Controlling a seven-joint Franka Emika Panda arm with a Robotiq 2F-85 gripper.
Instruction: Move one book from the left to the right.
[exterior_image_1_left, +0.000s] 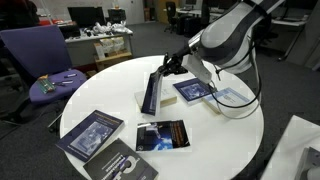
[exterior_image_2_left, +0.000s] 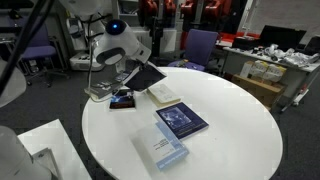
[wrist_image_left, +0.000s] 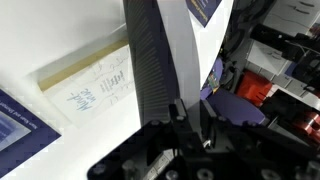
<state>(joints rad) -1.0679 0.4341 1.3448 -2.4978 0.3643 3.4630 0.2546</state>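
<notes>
The dark-covered book will go down from my gripper onto the blue book (exterior_image_1_left: 184, 91) (wrist_image_left: 27, 130) next to the cream book.
My gripper (exterior_image_1_left: 166, 68) is shut on the edge of a thin dark-covered book (exterior_image_1_left: 152, 92) and holds it tilted on edge, its lower end close to the round white table (exterior_image_1_left: 230, 140). In an exterior view the gripper (exterior_image_2_left: 127, 68) holds the same book (exterior_image_2_left: 146, 75). In the wrist view the fingers (wrist_image_left: 190, 118) clamp the book (wrist_image_left: 160, 50) from both sides. A cream book with handwriting (wrist_image_left: 95, 85) lies flat right beside it; it also shows in both exterior views (exterior_image_1_left: 141, 101) (exterior_image_2_left: 165, 95).
Two blue books (exterior_image_1_left: 195, 90) (exterior_image_1_left: 232, 97) lie beyond the gripper. Three more books lie nearer the front edge: a blue one (exterior_image_1_left: 97, 132), a dark one (exterior_image_1_left: 161, 135) and a grey one (exterior_image_1_left: 125, 165). A purple chair (exterior_image_1_left: 45, 60) stands beside the table.
</notes>
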